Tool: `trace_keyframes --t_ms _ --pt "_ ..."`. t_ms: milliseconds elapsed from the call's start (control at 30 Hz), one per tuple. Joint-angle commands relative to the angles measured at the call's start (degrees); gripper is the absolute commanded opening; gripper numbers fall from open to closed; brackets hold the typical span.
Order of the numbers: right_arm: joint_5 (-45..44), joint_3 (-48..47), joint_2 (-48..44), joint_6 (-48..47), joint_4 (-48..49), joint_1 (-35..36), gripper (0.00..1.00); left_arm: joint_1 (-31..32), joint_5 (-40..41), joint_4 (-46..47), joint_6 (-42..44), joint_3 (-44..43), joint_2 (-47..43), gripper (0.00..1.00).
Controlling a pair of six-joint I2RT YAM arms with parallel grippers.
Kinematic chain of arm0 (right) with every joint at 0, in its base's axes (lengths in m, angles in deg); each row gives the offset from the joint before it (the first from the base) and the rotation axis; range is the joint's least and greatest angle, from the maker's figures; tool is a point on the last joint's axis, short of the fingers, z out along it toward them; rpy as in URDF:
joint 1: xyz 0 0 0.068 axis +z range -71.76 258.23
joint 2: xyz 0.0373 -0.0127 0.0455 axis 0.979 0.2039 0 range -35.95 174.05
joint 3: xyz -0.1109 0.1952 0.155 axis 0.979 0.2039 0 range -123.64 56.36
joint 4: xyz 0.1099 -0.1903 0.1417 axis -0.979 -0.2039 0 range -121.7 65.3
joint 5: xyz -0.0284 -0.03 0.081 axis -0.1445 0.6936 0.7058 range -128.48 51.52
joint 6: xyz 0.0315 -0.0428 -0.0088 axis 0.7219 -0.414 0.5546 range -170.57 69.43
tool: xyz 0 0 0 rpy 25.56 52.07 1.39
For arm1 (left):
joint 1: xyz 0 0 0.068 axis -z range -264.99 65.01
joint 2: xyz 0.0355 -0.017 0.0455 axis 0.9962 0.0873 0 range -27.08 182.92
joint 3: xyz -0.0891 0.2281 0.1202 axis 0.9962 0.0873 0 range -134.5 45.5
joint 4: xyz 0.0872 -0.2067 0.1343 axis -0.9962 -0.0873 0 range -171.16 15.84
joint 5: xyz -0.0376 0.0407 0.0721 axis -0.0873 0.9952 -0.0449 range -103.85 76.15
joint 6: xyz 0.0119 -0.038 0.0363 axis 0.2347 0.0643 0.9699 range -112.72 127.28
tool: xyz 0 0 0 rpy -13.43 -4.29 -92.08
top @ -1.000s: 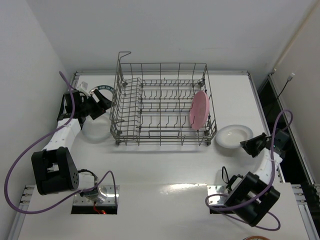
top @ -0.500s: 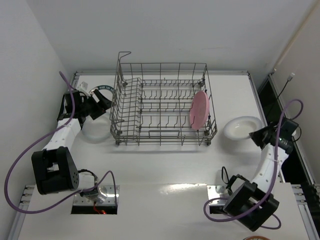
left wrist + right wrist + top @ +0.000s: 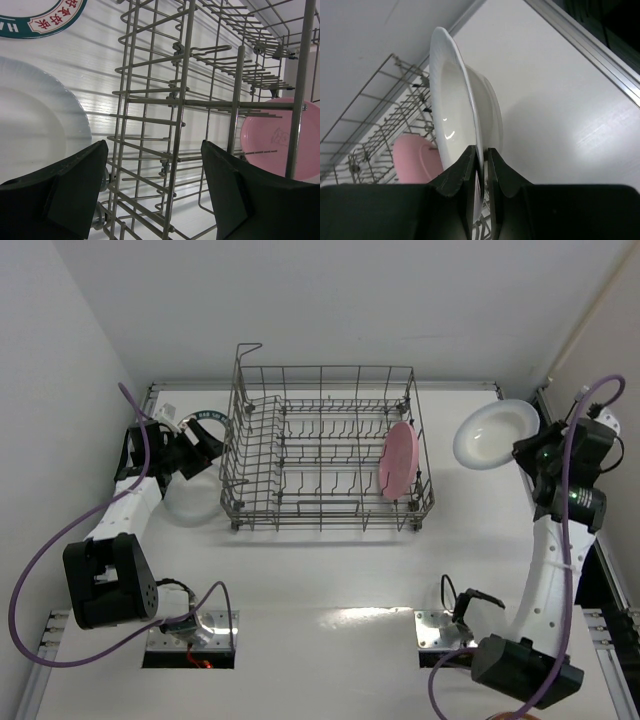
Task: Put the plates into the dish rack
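I should release the white plate with my right gripper upright in the dish rack (image 3: 377, 467), against the pink plate's inner side.
The grey wire dish rack (image 3: 325, 455) stands mid-table, with the pink plate (image 3: 399, 460) upright at its right end; the plate also shows in the left wrist view (image 3: 280, 135). My right gripper (image 3: 525, 450) is shut on the rim of a whitish plate (image 3: 493, 432), held raised to the right of the rack; in the right wrist view the plate (image 3: 457, 105) shows edge-on between the jaws. My left gripper (image 3: 205, 445) is open and empty beside the rack's left wall. A whitish plate (image 3: 190, 502) lies on the table under it. The lettered-rim plate (image 3: 205, 418) lies behind it.
White walls close in the table at the back and left. A metal rail (image 3: 520, 430) runs along the table's right edge, with dark equipment beyond it. A purple cable (image 3: 585, 405) loops above the right arm.
My right gripper has lifted the whitish plate off the table at the rack's front right and carried it up and back, tilting it partly, its face still mostly up. The left arm has not moved.
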Motion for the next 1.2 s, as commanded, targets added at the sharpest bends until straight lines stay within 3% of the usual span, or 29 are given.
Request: trace_keyframes --t_ms 0,267,433,600,733,1167 --pt "1.02 -6.14 0.19 -3.80 5.92 5.13 0.00 0.57 -4.50 2.34 -1.02 -0.61 -0.04 0.73" --pt "-2.92 -18.19 8.17 -11.18 2.25 22.52 0.00 0.57 -3.45 1.81 -1.02 -0.61 -0.04 0.73" --pt "-15.81 -21.52 14.23 -14.61 -0.03 39.73 0.00 0.57 -2.92 1.81 -0.49 -0.61 -0.04 0.73" --pt "-29.97 -28.73 25.56 -15.76 -7.42 50.20 0.00 0.57 -2.92 1.81 -0.49 -0.61 0.48 0.73" --pt "-39.91 -28.74 27.61 -15.76 -7.25 54.18 0.00 0.57 -2.92 1.29 -0.49 -0.61 0.48 0.73" --pt "-48.19 -31.29 37.28 -19.63 -5.50 59.81 0.00 0.57 -2.92 1.29 -0.49 -0.61 0.48 0.73"
